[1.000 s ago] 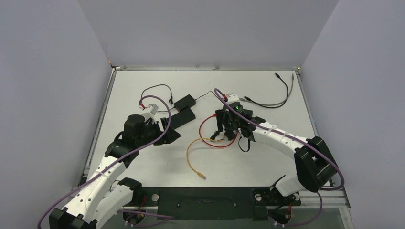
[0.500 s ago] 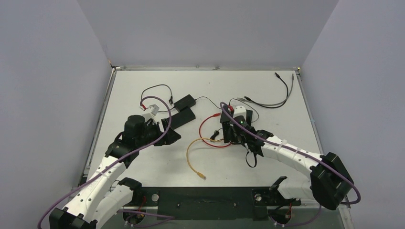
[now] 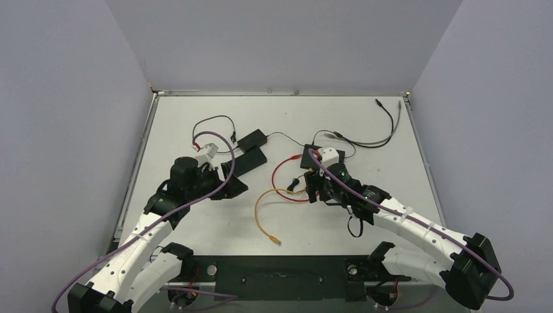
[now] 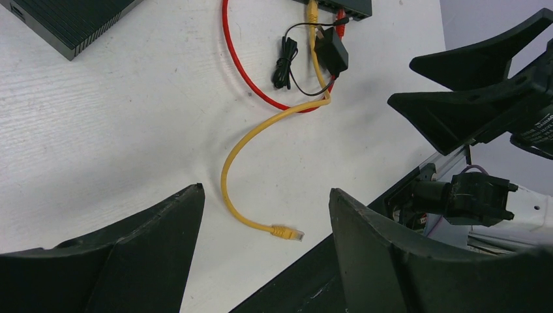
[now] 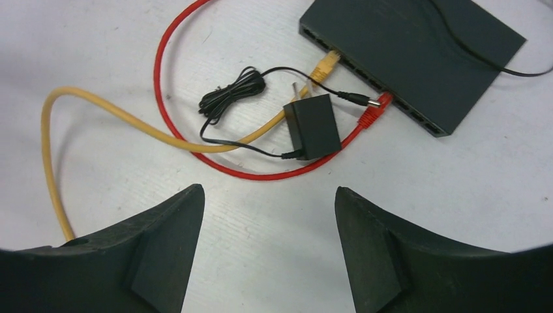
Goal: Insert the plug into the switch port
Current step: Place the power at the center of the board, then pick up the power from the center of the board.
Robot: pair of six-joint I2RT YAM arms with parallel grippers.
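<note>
My right gripper needs to next close on the black power adapter's thin lead (image 3: 304, 192) (image 5: 269, 154), between the lead's coil and the adapter's body, near the body.
The black switch (image 5: 411, 52) (image 3: 304, 161) lies mid-table, partly under my right wrist. A yellow cable has one end in a port (image 5: 325, 63). Its free yellow plug (image 4: 287, 232) lies loose near the front edge (image 3: 277, 241). A red plug (image 5: 373, 112) lies with its tip at the port row; whether it is seated I cannot tell. My right gripper (image 5: 269, 188) hangs open and empty just short of the red cable loop (image 3: 317, 189). My left gripper (image 4: 265, 189) is open and empty at the left (image 3: 235, 181), far from the plug.
A black power adapter (image 5: 313, 127) with a coiled thin lead (image 5: 231, 91) lies before the switch. A second ribbed black box (image 4: 65, 19) and a small black brick (image 3: 252, 138) sit by my left arm. Grey cables (image 3: 378, 134) lie at the back right.
My right arm has drawn back toward the near right, so the gripper now sits nearer than the switch. The left arm has not moved, but the black brick's thin lead has shifted toward the front.
</note>
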